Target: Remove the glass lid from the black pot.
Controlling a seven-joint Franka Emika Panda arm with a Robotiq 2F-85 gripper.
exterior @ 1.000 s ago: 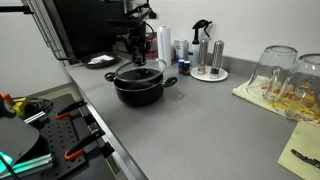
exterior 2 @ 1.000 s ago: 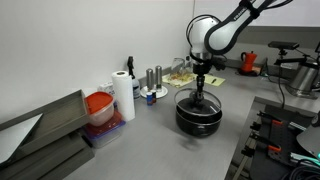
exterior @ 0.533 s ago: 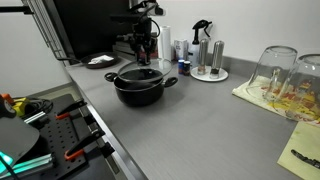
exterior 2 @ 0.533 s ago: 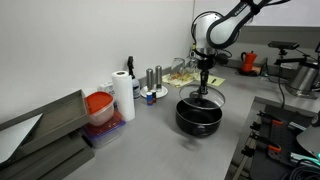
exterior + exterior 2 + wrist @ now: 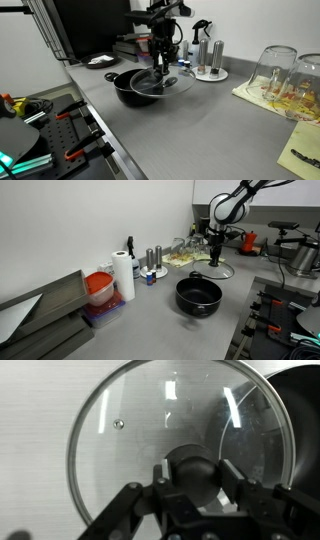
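Observation:
Next, I release the glass lid from my gripper on the bare grey counter (image 5: 181, 125) next to the black pot, over towards the drinking glasses.
My gripper (image 5: 160, 66) is shut on the black knob of the glass lid (image 5: 166, 86) and holds it in the air, off the black pot (image 5: 132, 88) and slightly tilted. In an exterior view the pot (image 5: 198, 295) stands open on the grey counter, and the lid (image 5: 218, 270) hangs behind and beside it under the gripper (image 5: 214, 256). In the wrist view the fingers (image 5: 232, 478) clamp the knob, the gripper (image 5: 190, 476) is centred on it, the clear lid (image 5: 130, 440) fills the frame, and the pot's rim (image 5: 300, 390) shows at the upper right.
Upturned drinking glasses (image 5: 285, 72) stand on a cloth at the right. A tray with shakers (image 5: 210, 60) and bottles stands behind the pot. A dark frying pan sits at the back. A paper towel roll (image 5: 123, 275) and a red container (image 5: 98, 288) stand by the wall.
The gripper has lifted the lid off the pot and carried it sideways, away from the pot's centre. The pot now stands open and has not moved.

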